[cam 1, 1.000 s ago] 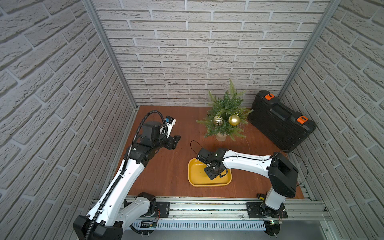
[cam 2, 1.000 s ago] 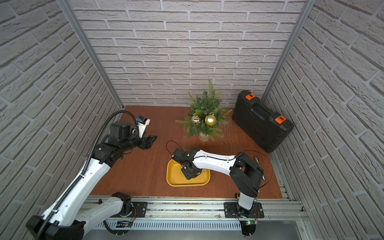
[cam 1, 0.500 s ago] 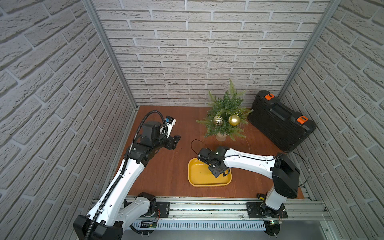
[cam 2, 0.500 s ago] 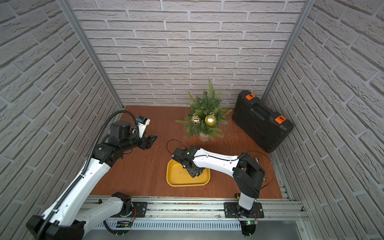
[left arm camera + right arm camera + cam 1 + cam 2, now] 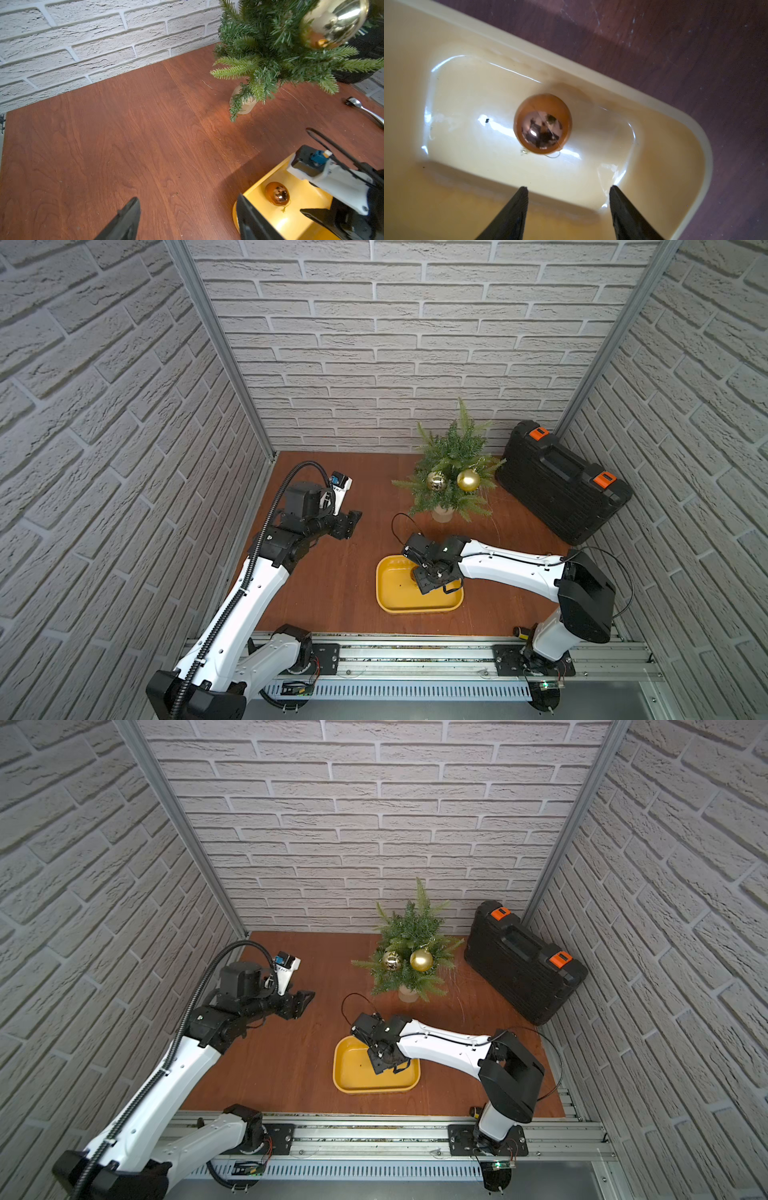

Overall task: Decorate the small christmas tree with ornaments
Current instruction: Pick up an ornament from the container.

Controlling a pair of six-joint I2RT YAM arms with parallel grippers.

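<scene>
The dark bronze bauble is ahead of my right gripper's fingers by the far side of the tray. I should reach forward and close around the bauble's sides (image 5: 543, 124).
The small christmas tree (image 5: 451, 464) (image 5: 409, 940) stands in its pale pot (image 5: 441, 514) at the back of the table. Two of the ornaments hang on its front: a mirror-like pale gold bauble (image 5: 436, 481) (image 5: 336, 20) and a satin gold bauble (image 5: 468, 480) (image 5: 421, 960). The dark bronze bauble (image 5: 543, 123) (image 5: 277, 193) lies loose in the yellow tray (image 5: 415, 610) (image 5: 591, 72). My right gripper (image 5: 568, 188) (image 5: 432, 578) hovers open above the tray, just short of that bauble and not touching it. My left gripper (image 5: 187, 199) (image 5: 353, 522) is open and empty over bare wood, left of the tray.
A black tool case (image 5: 561, 485) (image 5: 523, 961) with orange latches lies at the back right, close to the tree. Brick walls close in three sides. A shiny metal piece (image 5: 363, 110) lies on the wood beyond the tray. The rail (image 5: 415, 655) runs along the front edge.
My right gripper has opened over the tray, with the bronze bauble lying free below it. The left arm has stayed where it was.
</scene>
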